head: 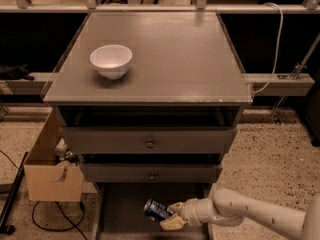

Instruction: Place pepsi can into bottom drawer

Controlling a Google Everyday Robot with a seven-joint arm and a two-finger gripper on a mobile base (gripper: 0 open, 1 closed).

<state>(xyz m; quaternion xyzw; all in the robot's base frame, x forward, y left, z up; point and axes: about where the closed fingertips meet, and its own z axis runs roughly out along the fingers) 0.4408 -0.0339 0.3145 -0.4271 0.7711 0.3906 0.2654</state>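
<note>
Next, I should lower the pepsi can, now tilted well above the open drawer, and then let it go on the middle of the bottom drawer's grey bottom (161,215).
The pepsi can (156,210) is blue with silver ends and is held tilted on its side, over the floor of the bottom drawer (122,209). The drawer is pulled out at the foot of the cabinet, a shallow dull-grey tray. My gripper (169,216) reaches in from the lower right on a cream arm and is shut on the can's right end. Its pale fingers (172,223) show above and below the can. I cannot tell whether the can touches the drawer floor.
A white bowl (111,60) stands on the cabinet top (170,54). Two upper drawers with round knobs (149,144) are slightly open above the bottom one. A cardboard box (52,176) and black cables lie on the speckled floor at the left. A white cable hangs at the right.
</note>
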